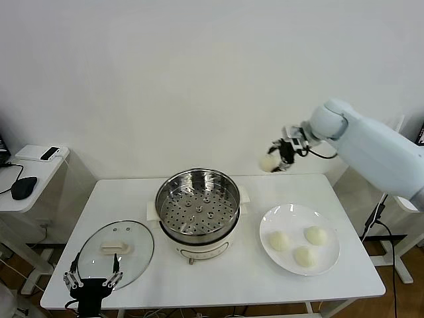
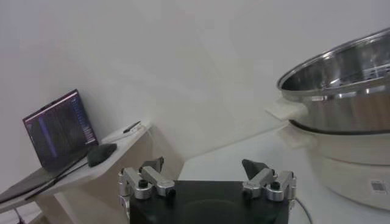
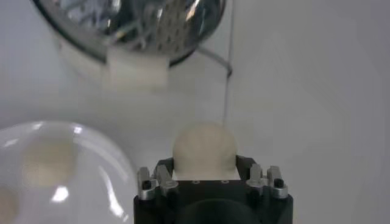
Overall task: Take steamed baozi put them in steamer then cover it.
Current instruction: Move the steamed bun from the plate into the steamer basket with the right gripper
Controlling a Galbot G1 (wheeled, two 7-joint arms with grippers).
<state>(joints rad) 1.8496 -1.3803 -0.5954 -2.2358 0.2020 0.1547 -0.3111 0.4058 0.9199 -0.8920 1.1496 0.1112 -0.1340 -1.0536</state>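
My right gripper needs to let go of the baozi on the perforated tray (image 1: 194,185), close to the back side of the steamer.
My right gripper (image 1: 273,161) hangs high above the table's back right, shut on one cream-white baozi (image 1: 267,163), which fills the space between the fingers in the right wrist view (image 3: 204,151). Three more baozi (image 1: 279,240) (image 1: 315,234) (image 1: 305,256) lie on the white plate (image 1: 288,214). The steel steamer (image 1: 197,199) stands open at the table's middle, its perforated tray bare. The glass cover (image 1: 116,254) with its cream handle lies flat at the front left. My left gripper (image 1: 93,276) waits open at the front edge, just short of the cover.
A side table (image 1: 30,177) to the left holds a mouse (image 1: 24,187) and a phone (image 1: 50,154); a laptop (image 2: 60,129) shows there in the left wrist view. A white wall rises close behind the table. A stand with cables is at the right (image 1: 387,228).
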